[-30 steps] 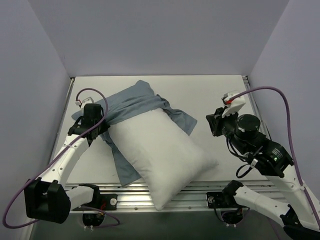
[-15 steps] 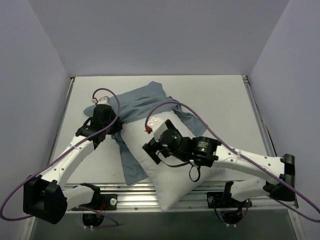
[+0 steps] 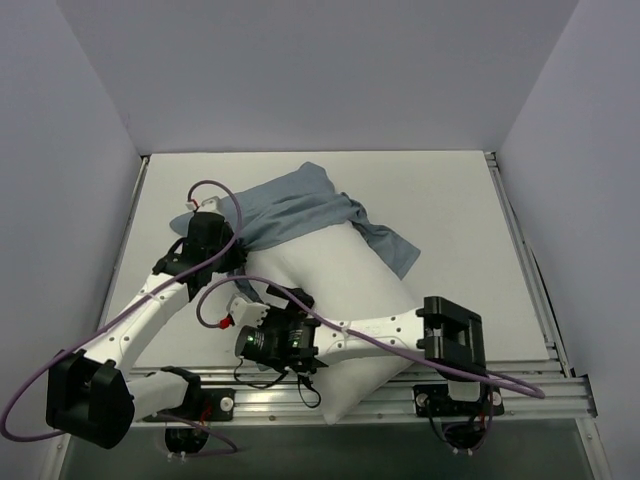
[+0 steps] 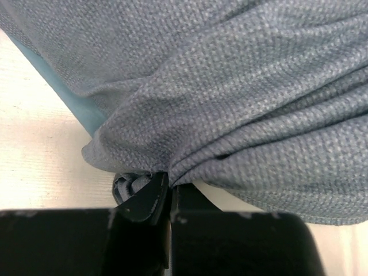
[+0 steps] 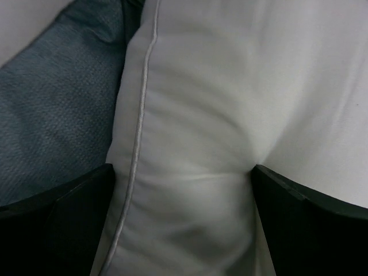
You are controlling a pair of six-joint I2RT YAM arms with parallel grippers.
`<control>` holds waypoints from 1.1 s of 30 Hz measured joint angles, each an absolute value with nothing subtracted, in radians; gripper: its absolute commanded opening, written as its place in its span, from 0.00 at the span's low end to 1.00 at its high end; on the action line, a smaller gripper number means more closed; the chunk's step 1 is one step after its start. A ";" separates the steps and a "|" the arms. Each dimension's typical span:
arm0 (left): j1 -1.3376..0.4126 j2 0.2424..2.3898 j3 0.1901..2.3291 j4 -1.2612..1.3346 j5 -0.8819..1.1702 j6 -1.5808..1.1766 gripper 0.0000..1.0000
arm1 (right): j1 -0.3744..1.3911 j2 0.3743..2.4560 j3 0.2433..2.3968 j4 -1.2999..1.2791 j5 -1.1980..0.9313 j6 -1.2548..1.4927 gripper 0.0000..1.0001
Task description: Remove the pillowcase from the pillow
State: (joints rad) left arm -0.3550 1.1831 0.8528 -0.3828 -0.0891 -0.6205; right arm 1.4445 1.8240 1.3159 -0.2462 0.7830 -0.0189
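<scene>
My right gripper needs to grab the white pillow by its piped edge (image 3: 268, 288) (image 5: 181, 179), next to the slate-blue pillowcase, while my left gripper keeps hold of the pillowcase.
The plump white pillow (image 3: 345, 285) lies slantwise on the table, its far end still inside the slate-blue pillowcase (image 3: 300, 200). At the pillow's left side my left gripper (image 3: 226, 252) is shut on a bunched fold of the pillowcase (image 4: 230, 86), which is pinched between the tips of my left gripper (image 4: 168, 185). My right gripper (image 3: 262, 338) is open at the pillow's near left edge. In the right wrist view my right gripper (image 5: 184, 198) straddles the pillow (image 5: 230, 103), with the piped seam just inside the left finger. Blue pillowcase (image 5: 52, 115) lies left of that seam.
My right arm (image 3: 385, 328) lies across the pillow's near end, its black elbow joint (image 3: 452, 336) at the right. A metal rail (image 3: 530, 385) runs along the table's near edge. Grey walls (image 3: 60, 200) close in three sides. Purple cables loop over both arms.
My right arm has swung from the table's right side across the pillow to its near left edge, and its gripper has opened. The left gripper, still pinching, shifted slightly right with the fabric.
</scene>
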 measured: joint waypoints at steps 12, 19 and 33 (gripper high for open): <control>-0.307 1.183 0.825 -0.388 -0.063 -0.651 0.02 | 1.306 1.888 1.206 -0.274 1.057 0.072 0.00; -0.284 1.183 0.842 -0.406 -0.058 -0.645 0.02 | 1.267 1.691 1.139 -0.268 0.976 0.097 0.00; -0.231 1.112 0.929 -0.382 0.043 -0.667 0.95 | 0.994 1.196 1.073 -0.295 0.502 0.059 0.00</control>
